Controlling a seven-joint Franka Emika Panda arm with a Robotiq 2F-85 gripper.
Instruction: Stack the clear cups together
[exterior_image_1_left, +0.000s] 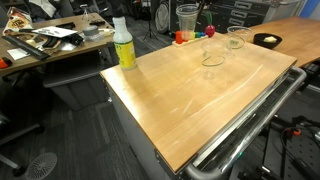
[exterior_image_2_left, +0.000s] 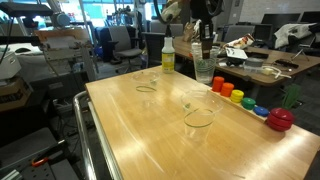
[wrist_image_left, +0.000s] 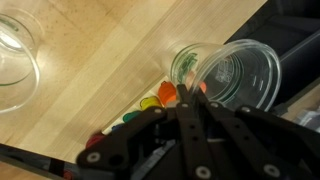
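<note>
I should let go of the held clear cup inside the clear cup nearer the middle (exterior_image_1_left: 215, 59) of the wooden table with my gripper.
My gripper (wrist_image_left: 172, 103) is shut on the rim of a clear cup (wrist_image_left: 238, 75) and holds it upright just above the table's edge. In both exterior views this cup reads as one tall clear shape (exterior_image_1_left: 187, 18) (exterior_image_2_left: 203, 66) below the gripper (exterior_image_2_left: 204, 35). Two more clear cups stand apart on the wooden top, one nearer the middle (exterior_image_1_left: 212, 60) (exterior_image_2_left: 147, 84) and one nearer the edge (exterior_image_1_left: 237, 38) (exterior_image_2_left: 199, 114). One of them shows at the left of the wrist view (wrist_image_left: 14, 60).
A white-and-yellow spray bottle (exterior_image_1_left: 123, 45) (exterior_image_2_left: 168, 56) stands at a table corner. Small red, orange, yellow and green objects (exterior_image_2_left: 240, 98) (wrist_image_left: 160, 97) line the edge beside the held cup. The wooden table (exterior_image_1_left: 190, 110) has a metal rail; desks and chairs surround it.
</note>
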